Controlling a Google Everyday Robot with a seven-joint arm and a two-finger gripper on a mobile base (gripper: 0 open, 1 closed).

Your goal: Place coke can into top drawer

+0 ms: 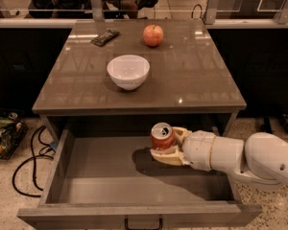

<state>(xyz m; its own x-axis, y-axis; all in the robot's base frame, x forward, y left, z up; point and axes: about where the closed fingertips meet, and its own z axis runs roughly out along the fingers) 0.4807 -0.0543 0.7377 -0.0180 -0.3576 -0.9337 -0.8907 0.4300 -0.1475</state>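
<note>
The robot's gripper will release the coke can on the middle of the drawer's bottom (pixel 144 170), straight behind the dark handle.
The coke can (pixel 162 135), red with a silver top, stands upright in my gripper (pixel 169 144), whose cream fingers (pixel 167 156) are shut around it. The gripper reaches in from the right, holding the can over the inside of the open top drawer (pixel 101 176), towards its back and right of centre. The can's shadow falls on the drawer floor just to its left. I cannot tell whether the can touches the floor. The drawer's dark handle (pixel 143 223) shows at the bottom edge.
On the tabletop (pixel 192 75) behind the drawer stand a white bowl (pixel 128 71), a red-orange apple (pixel 153 35) and a dark remote-like object (pixel 104 37). Cables (pixel 29 152) and a basket of items (pixel 5 133) lie on the floor at the left.
</note>
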